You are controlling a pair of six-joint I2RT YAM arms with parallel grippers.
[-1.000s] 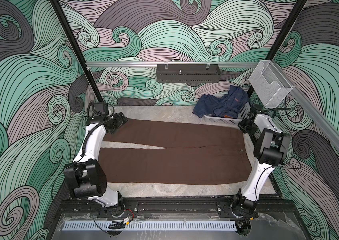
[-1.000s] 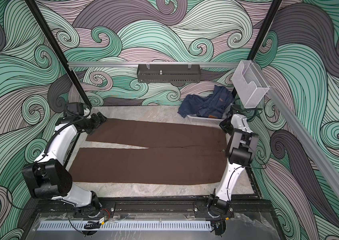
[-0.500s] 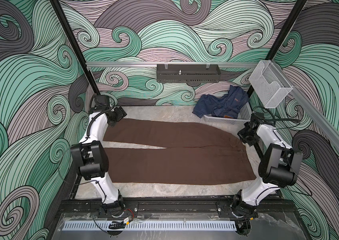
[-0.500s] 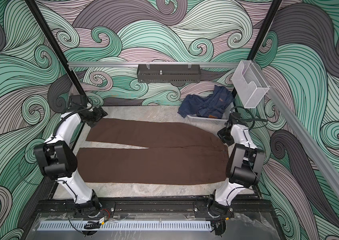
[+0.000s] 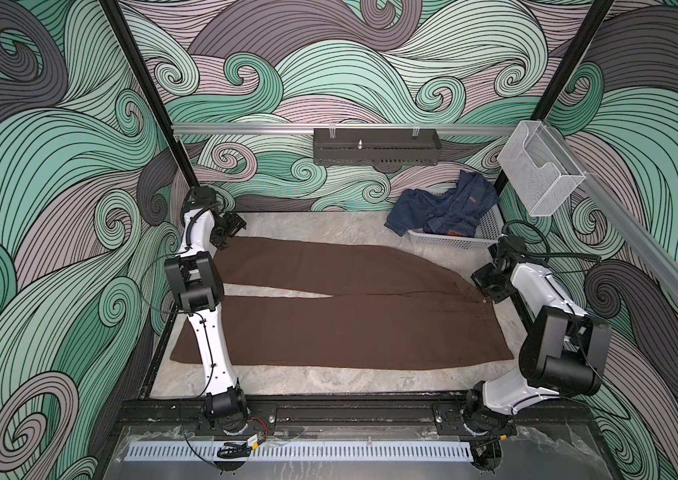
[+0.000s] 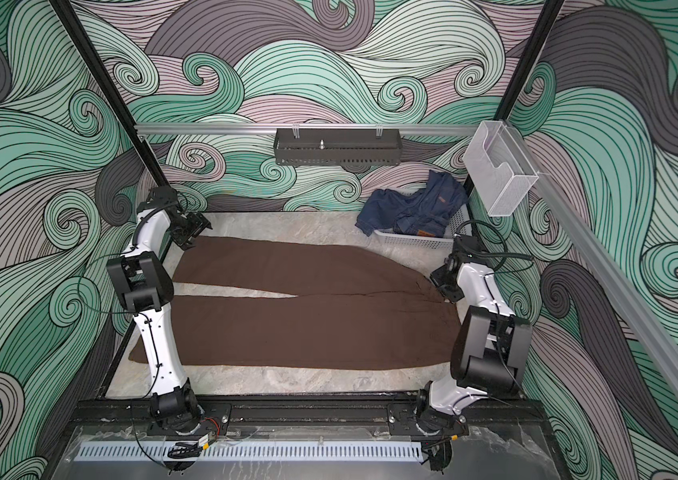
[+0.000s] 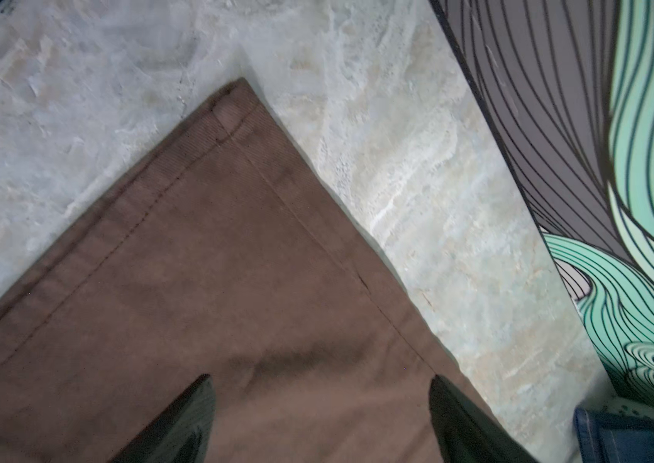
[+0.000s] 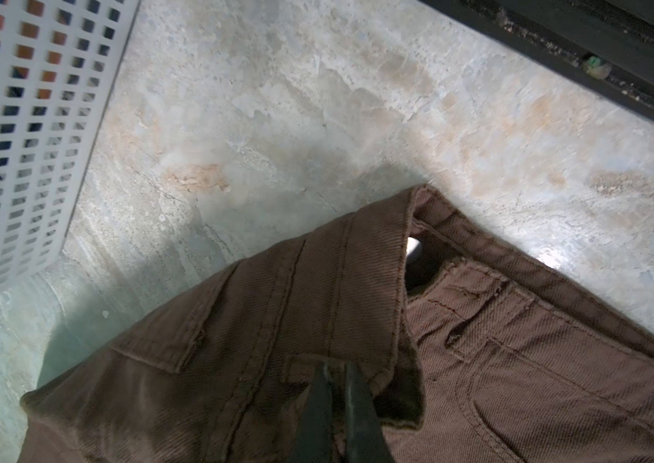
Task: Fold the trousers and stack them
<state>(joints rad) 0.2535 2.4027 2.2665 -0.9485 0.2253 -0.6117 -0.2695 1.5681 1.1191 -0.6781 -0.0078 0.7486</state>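
The dark brown trousers are next for my left gripper, which should take hold of them at the far corner of the far leg's hem (image 5: 219, 244) (image 7: 236, 100).
The dark brown trousers (image 5: 350, 324) (image 6: 308, 328) lie flat on the table, with the legs to the left and the waist to the right. My left gripper (image 5: 225, 232) (image 6: 189, 232) (image 7: 319, 379) is open and hovers just over the far leg's hem corner (image 7: 233, 116), its fingers spread above the cloth. My right gripper (image 5: 485, 286) (image 6: 441, 286) (image 8: 335, 366) is shut on a pinched fold of the waistband (image 8: 357, 288) at the far right corner, which is lifted slightly. A silver button (image 8: 413, 244) shows inside the waist opening.
A white perforated basket (image 5: 453, 239) (image 8: 16, 140) holding dark blue denim garments (image 5: 449, 208) stands at the back right, close to my right gripper. A black tray (image 5: 374, 145) and a clear holder (image 5: 537, 174) hang on the rail. Patterned walls stand close on both sides.
The left arm's elbow has dropped and its gripper has shifted a little farther back over the hem corner. The right arm's elbow has swung out toward the front while its gripper stays at the waistband.
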